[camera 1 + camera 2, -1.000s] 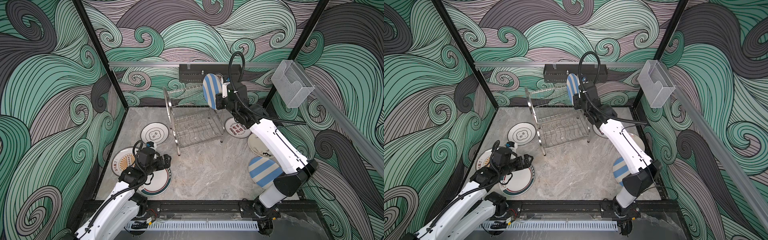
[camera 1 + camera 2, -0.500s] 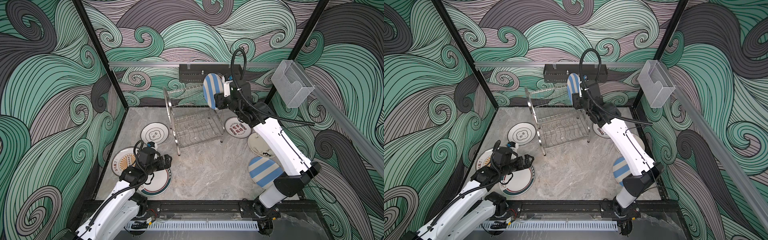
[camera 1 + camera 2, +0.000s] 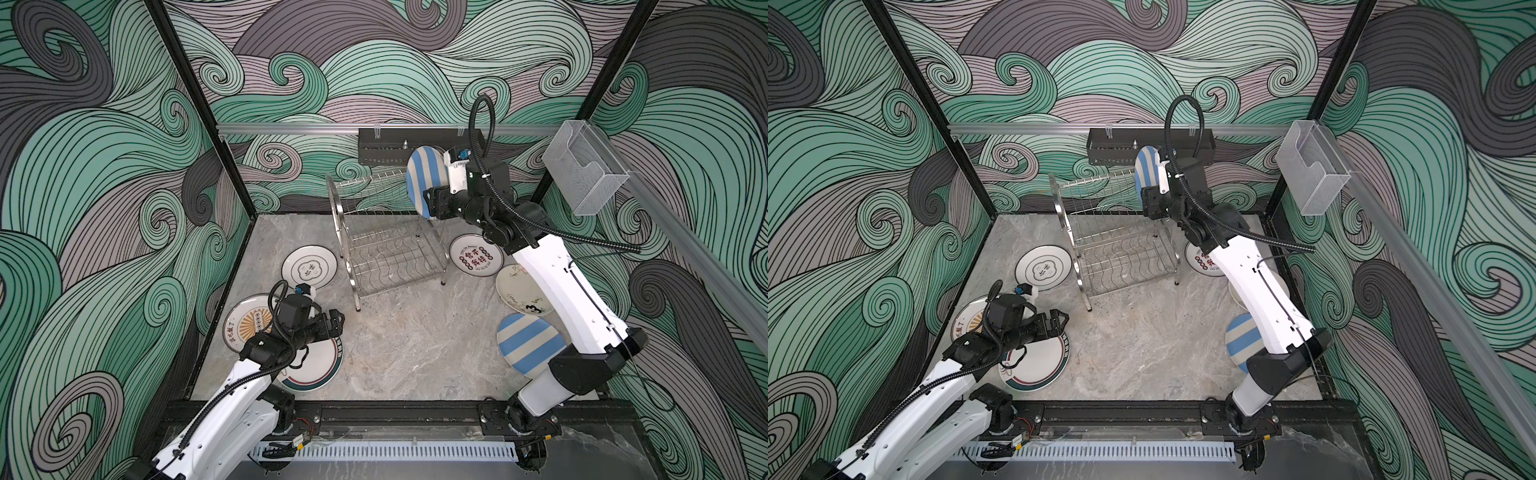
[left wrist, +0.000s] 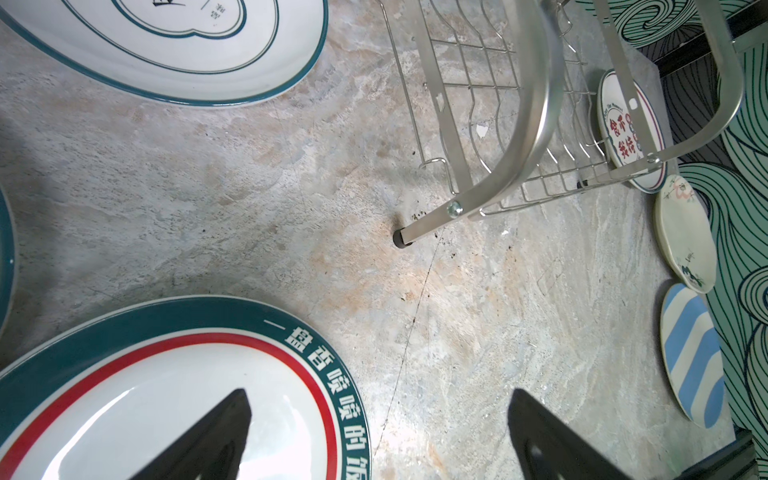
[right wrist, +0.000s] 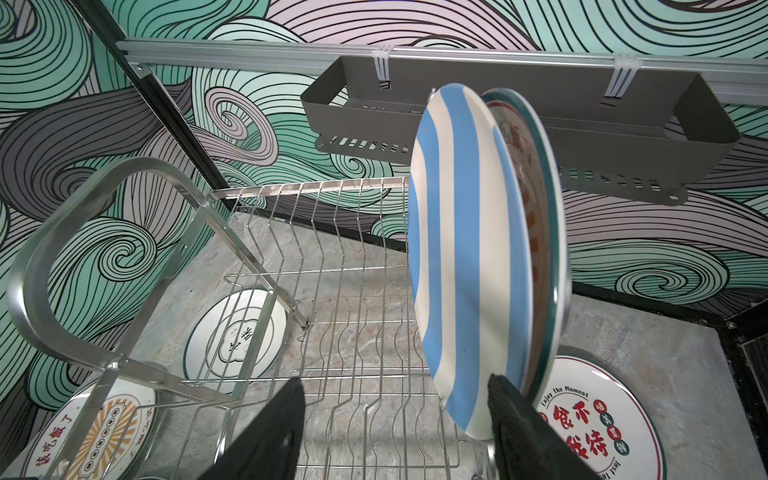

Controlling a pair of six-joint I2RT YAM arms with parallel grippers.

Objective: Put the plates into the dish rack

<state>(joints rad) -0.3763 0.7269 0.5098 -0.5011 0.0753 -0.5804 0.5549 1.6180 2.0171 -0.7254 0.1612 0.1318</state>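
The striped plate in the upper level leans on the teal-rimmed plate. I need to use my right gripper to pinch the striped plate's near edge (image 5: 524, 332) and turn it clear.
The steel dish rack (image 3: 386, 245) (image 3: 1121, 249) stands at the back of the table. A blue-white striped plate (image 3: 424, 176) (image 5: 461, 257) stands on edge in its upper tier, against a teal-rimmed plate (image 5: 540, 232). My right gripper (image 3: 434, 203) (image 5: 395, 380) is open around the striped plate's lower edge, with one finger close beside the rim. My left gripper (image 3: 336, 324) (image 4: 379, 395) hangs open and empty over the edge of a teal-and-red-rimmed plate (image 3: 316, 365) (image 4: 166, 395) lying flat.
Flat on the table lie a sunburst plate (image 3: 245, 328), a teal-rimmed plate (image 3: 309, 266), a red-character plate (image 3: 476, 259), a cream plate (image 3: 519, 291) and another striped plate (image 3: 528, 345). A black perforated tray (image 3: 415, 145) hangs behind the rack and a clear box (image 3: 582, 174) at the right.
My right gripper has opened and let go of the striped plate, which stays upright in the rack. The left arm has barely moved.
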